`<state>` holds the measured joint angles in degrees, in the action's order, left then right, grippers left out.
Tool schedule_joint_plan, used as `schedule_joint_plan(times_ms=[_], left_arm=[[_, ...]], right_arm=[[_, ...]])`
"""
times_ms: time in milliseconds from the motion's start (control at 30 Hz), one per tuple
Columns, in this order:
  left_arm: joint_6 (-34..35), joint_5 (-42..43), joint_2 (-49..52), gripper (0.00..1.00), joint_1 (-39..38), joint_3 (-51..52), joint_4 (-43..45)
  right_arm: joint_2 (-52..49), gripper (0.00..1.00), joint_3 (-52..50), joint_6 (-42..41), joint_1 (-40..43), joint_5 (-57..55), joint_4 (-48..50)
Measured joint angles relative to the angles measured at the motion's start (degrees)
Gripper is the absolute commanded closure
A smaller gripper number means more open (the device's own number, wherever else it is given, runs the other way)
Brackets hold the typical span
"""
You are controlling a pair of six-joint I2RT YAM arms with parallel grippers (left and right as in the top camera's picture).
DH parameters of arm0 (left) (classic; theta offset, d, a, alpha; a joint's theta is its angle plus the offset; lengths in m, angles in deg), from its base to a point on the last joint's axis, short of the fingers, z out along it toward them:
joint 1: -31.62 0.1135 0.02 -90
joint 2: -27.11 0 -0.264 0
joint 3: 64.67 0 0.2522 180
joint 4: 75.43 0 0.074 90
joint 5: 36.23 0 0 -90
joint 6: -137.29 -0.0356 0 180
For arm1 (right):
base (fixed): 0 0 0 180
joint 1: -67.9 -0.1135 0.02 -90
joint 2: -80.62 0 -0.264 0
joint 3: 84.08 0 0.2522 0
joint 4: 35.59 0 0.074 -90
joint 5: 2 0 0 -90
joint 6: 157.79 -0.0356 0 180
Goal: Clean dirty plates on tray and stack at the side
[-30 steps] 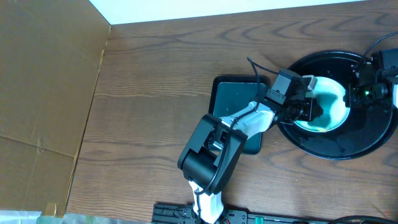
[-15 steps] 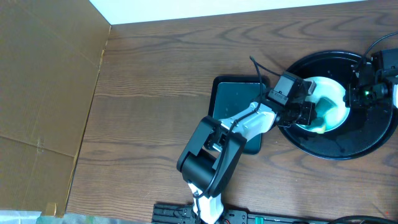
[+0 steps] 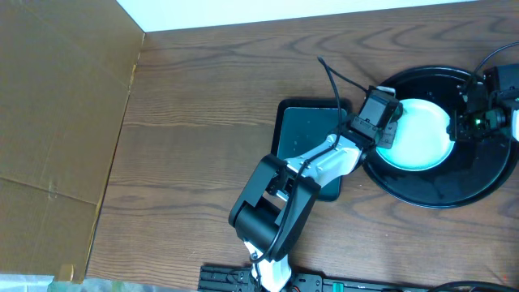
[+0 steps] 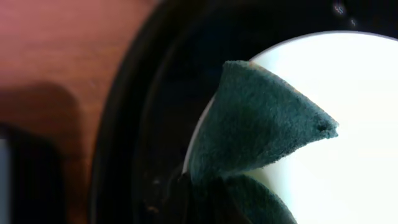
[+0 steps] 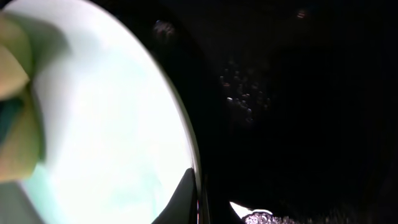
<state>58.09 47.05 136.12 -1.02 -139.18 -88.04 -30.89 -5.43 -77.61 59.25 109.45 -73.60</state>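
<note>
Next, I release the dark green sponge with my left gripper about halfway along the rectangular dark tray (image 3: 294,127), toward the side closest to the cardboard.
One pale-aqua plate (image 3: 420,134) lies in the round black tray (image 3: 442,191). My left gripper (image 3: 387,130) is over the plate's left edge, shut on a dark green sponge (image 4: 261,124) that overlaps the plate (image 4: 354,124) and the tray (image 4: 143,124). My right gripper (image 3: 464,123) is shut on the plate's right rim. In the right wrist view a dark finger (image 5: 185,194) lies on top of the plate (image 5: 106,118) at its edge, and the sponge's yellow side (image 5: 13,130) shows at the far left. A faint teal tint shows near the plate's lower part.
A smaller rectangular dark tray (image 3: 306,130) lies on the wooden table just left of the round tray, under the left arm (image 3: 280,199). A cardboard wall (image 3: 57,122) stands along the left. Water drops dot the round tray's floor (image 5: 242,93).
The left gripper has drawn the sponge from the plate's middle back to its left edge, uncovering the plate's surface. The right gripper has stayed on the rim.
</note>
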Motion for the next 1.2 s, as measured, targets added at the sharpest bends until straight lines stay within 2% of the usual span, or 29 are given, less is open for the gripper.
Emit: schedule_joint_plan(times_ms=[267,567,700,900,1000,1200], left_arm=[[-0.7,-4.7,-3.6,0.93,0.3,0.8,2.1],[5.6,-8.7,-21.4,0.93,4.1,1.3,-0.4],[6.4,-9.0,-26.7,0.93,6.9,1.1,-9.6],[7.7,-9.6,-24.9,0.93,11.4,1.3,-25.7],[9.9,-9.6,-22.4,0.92,12.9,1.6,-28.5],[13.1,-9.5,-17.2,0.92,15.8,4.0,-28.0]], right_arm=[[0.0,0.99,0.0,0.0,-0.2,0.2,0.0],[1.3,0.99,-0.2,2.4,-1.5,-2.6,-0.5],[5.6,0.99,-0.9,4.1,-3.8,-8.9,-2.7],[16.8,0.99,-0.9,7.4,-9.3,-24.3,-3.5],[20.7,0.99,-0.9,9.1,-12.4,-32.9,-3.5],[23.7,0.99,-0.9,13.2,-16.6,-47.3,-3.6]])
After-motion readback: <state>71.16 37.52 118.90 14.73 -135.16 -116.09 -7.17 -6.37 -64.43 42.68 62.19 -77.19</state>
